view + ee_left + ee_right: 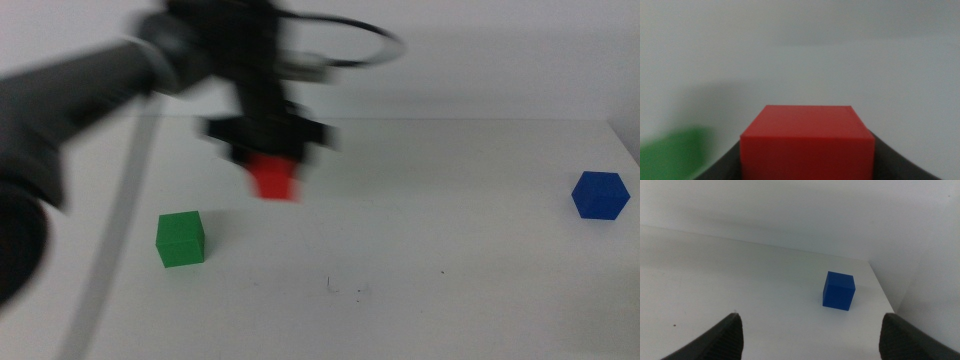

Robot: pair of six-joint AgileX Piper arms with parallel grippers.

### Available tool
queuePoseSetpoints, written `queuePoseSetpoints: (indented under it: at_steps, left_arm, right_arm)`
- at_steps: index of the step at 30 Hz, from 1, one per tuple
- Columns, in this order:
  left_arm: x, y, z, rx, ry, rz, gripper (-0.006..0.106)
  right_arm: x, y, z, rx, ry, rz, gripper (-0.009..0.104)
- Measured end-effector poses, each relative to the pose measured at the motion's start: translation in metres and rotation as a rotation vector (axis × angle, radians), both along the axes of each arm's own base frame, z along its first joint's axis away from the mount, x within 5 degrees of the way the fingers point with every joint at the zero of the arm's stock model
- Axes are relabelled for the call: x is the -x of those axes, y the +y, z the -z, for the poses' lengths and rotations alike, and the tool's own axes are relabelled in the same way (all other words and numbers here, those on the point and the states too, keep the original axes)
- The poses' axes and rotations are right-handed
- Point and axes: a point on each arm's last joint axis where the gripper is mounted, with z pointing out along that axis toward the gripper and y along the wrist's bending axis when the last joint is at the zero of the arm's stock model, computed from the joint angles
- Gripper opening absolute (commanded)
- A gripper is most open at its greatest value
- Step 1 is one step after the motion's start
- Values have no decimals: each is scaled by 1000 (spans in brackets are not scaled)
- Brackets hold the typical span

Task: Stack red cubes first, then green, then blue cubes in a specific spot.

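The robot's left gripper should release the red cube on the table [350, 269] by the faint specks, closer to the green cube.
My left gripper [273, 170] is shut on the red cube [274, 178] and holds it in the air above the middle of the table, blurred by motion. The red cube [807, 142] fills the space between the jaws in the left wrist view. The green cube [180, 239] sits on the table at the left, below and left of the held cube; it shows as a green blur in the left wrist view [672, 152]. The blue cube [600, 195] sits at the far right. My right gripper [812, 340] is open, and the blue cube [839, 290] lies beyond it. The marked spot [345, 290] shows faint specks.
The white table's far edge [480, 120] runs across the back and its right edge lies just past the blue cube. A cable [360, 40] loops above the left arm. The right arm is out of the middle view.
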Motion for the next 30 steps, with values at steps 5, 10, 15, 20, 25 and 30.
queuePoseSetpoints:
  at_steps: [5,10,15,20,25,30]
  left_arm:
    - [51,-84,15,35,27,-37,-2]
    - [68,-109,36,5,63,-37,-2]
    - [66,-111,53,-13,86,-48,-2]
    - [64,-109,67,-3,84,-67,-2]
    - [64,-107,77,6,85,-96,-2]
    - [61,-102,83,17,85,-120,-2]
  right_arm:
    - [0,0,0,0,0,0,91]
    - [0,0,0,0,0,0,91]
    - [0,0,0,0,0,0,91]
    - [0,0,0,0,0,0,91]
    - [0,0,0,0,0,0,91]
    - [0,0,0,0,0,0,91]
